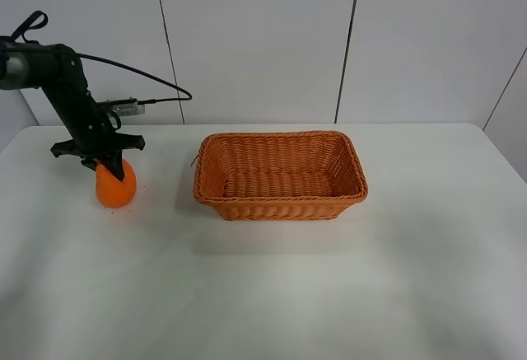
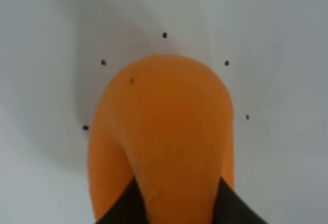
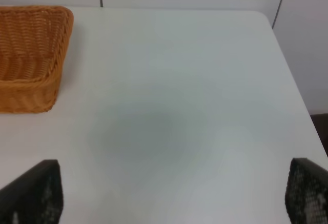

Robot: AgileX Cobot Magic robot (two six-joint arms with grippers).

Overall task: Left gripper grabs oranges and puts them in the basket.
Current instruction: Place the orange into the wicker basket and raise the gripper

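I will release the orange from my left gripper in the middle of the empty wicker basket (image 1: 282, 175).
The orange (image 1: 115, 189) is at the left of the white table (image 1: 272, 286), well left of the wicker basket (image 1: 216, 198). My left gripper (image 1: 111, 169) comes down on it from above, its black fingers (image 2: 120, 211) closed on either side of the fruit (image 2: 164, 142), which fills the left wrist view. I cannot tell whether the orange rests on the table or hangs just above it. The basket is empty; its corner shows in the right wrist view (image 3: 36, 88). My right gripper (image 3: 174, 193) is open and empty over bare table; it is out of the exterior view.
A black cable (image 1: 140, 76) trails from the left arm along the back wall. The table's right edge (image 3: 294, 85) runs close to the right gripper. White wall panels stand behind the table.
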